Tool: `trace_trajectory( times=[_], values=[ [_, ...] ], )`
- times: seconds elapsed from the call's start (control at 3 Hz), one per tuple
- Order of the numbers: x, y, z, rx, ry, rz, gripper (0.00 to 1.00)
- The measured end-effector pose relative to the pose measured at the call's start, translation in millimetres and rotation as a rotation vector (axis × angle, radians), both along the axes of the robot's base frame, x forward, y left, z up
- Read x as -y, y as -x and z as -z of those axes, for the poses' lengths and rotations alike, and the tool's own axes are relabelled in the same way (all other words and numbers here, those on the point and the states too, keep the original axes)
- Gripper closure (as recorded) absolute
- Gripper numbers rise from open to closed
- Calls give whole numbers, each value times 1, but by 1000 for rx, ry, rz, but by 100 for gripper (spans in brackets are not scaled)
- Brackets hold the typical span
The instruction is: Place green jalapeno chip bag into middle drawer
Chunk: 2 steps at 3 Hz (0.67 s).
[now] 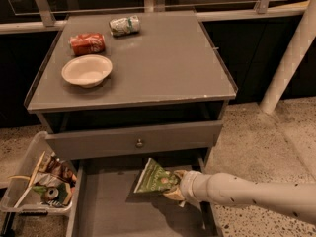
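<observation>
My gripper needs to let go of the green jalapeno chip bag, and it will be left on the bare drawer's bottom below the round knob (pixel 156 186).
The green jalapeno chip bag (pixel 156 177) is held over the back right part of the open middle drawer (pixel 111 211), a wide grey drawer with a bare floor. My gripper (pixel 174 187) reaches in from the right on a white arm and is shut on the bag's right end. The bag hangs just above the drawer floor and casts a shadow on it. The bag hides only a small part of the tan fingers.
A shut drawer front with a round knob (pixel 139 143) sits above. On the cabinet top (pixel 163 63) are a white bowl (pixel 87 70), a crushed red can (pixel 87 43) and a crushed silver-green can (pixel 124 25). A clear bin of trash (pixel 42 181) stands left. A white post (pixel 291 53) stands right.
</observation>
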<state>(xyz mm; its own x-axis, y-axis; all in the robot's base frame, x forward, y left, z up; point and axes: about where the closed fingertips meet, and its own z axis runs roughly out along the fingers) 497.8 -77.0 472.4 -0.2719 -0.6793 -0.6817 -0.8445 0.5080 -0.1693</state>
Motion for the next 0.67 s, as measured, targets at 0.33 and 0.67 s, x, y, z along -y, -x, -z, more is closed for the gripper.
trace_trajectory(
  times=[0.33,0.67],
  values=[
    [-5,-27,17,49,-97,-18,100],
    [3,-39,24,48,-246,-19,100]
  ],
)
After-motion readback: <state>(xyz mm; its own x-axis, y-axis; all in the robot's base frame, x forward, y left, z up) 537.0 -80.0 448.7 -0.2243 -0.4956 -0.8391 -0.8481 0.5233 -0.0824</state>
